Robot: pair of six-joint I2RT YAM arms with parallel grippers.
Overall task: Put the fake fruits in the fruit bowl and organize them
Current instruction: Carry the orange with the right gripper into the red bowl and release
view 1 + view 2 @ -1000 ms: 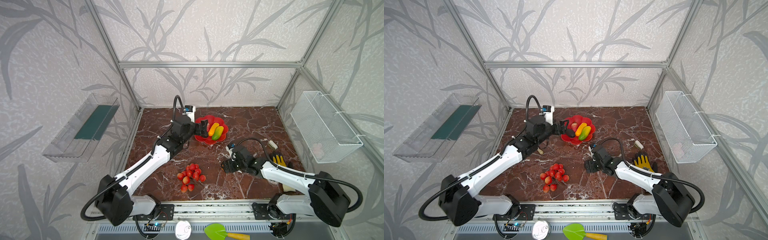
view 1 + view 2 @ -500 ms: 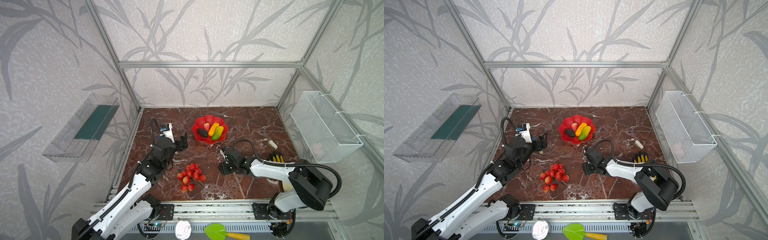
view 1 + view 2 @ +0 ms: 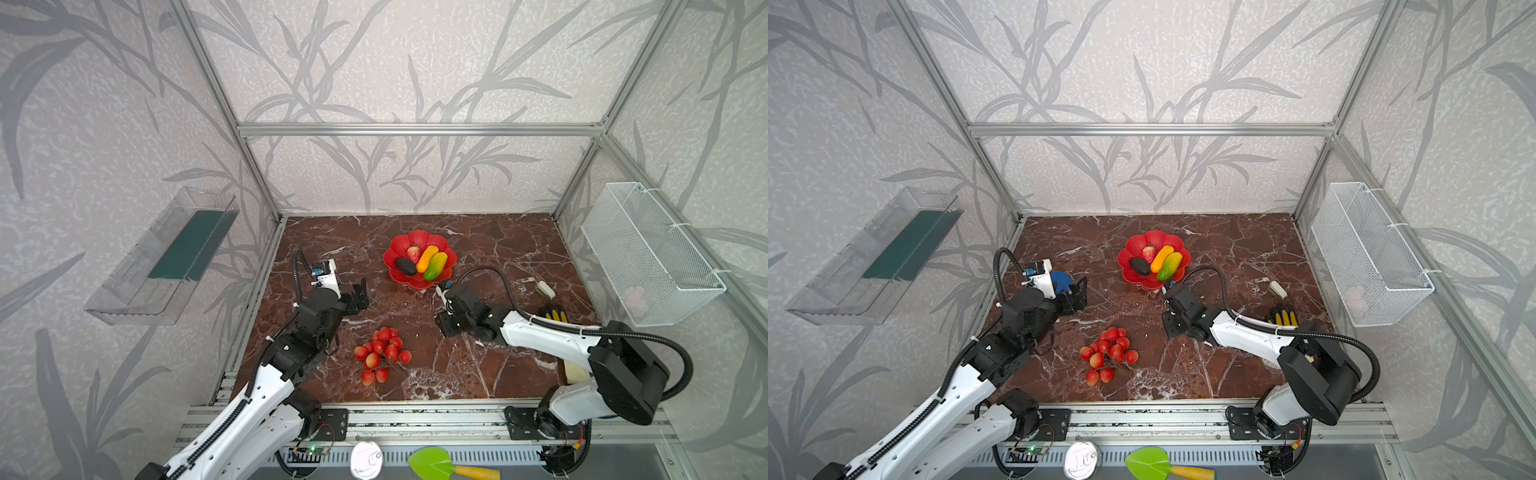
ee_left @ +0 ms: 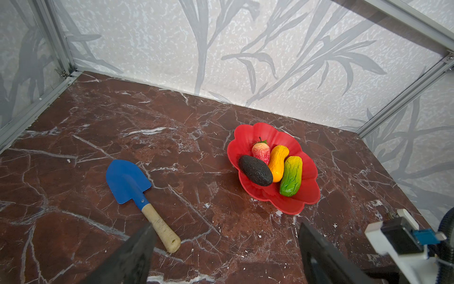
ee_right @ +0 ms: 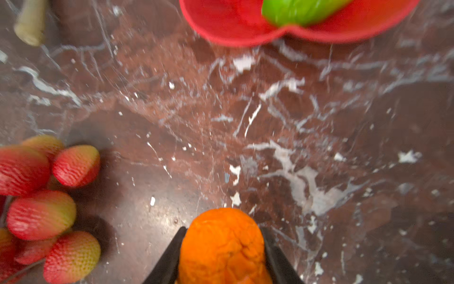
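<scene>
I should use my right gripper to place the small orange ball in the red bowl's front (image 3: 418, 277) (image 5: 236, 10), between the dark oval and the yellow-green oblong.
The red scalloped fruit bowl (image 3: 415, 237) (image 3: 1154, 239) (image 4: 248, 130) stands at the back middle. It holds a dark oval (image 3: 405, 266), a yellow-orange gourd piece (image 3: 427, 258), a yellow-green oblong (image 3: 435, 266) and a red-yellow piece (image 4: 261, 152). The red berry cluster (image 3: 380, 353) (image 5: 36, 196) lies on the marble near the front. My right gripper (image 3: 449, 328) (image 5: 222, 233) is low on the table before the bowl, shut on a small orange ball (image 5: 222, 246), which is hidden in both top views. My left gripper (image 3: 357, 293) (image 4: 226, 228) hangs open and empty left of the bowl.
A blue toy shovel (image 4: 127, 182) (image 3: 1061, 279) lies beside the left gripper. A yellow glove (image 3: 552, 313) and a small white object (image 3: 545, 289) lie at the right. A white wire basket (image 3: 648, 257) hangs on the right wall, a clear shelf (image 3: 166, 257) on the left.
My left gripper let go of the dark oval in the bowl and drew back to the left. My right gripper closed round the orange ball.
</scene>
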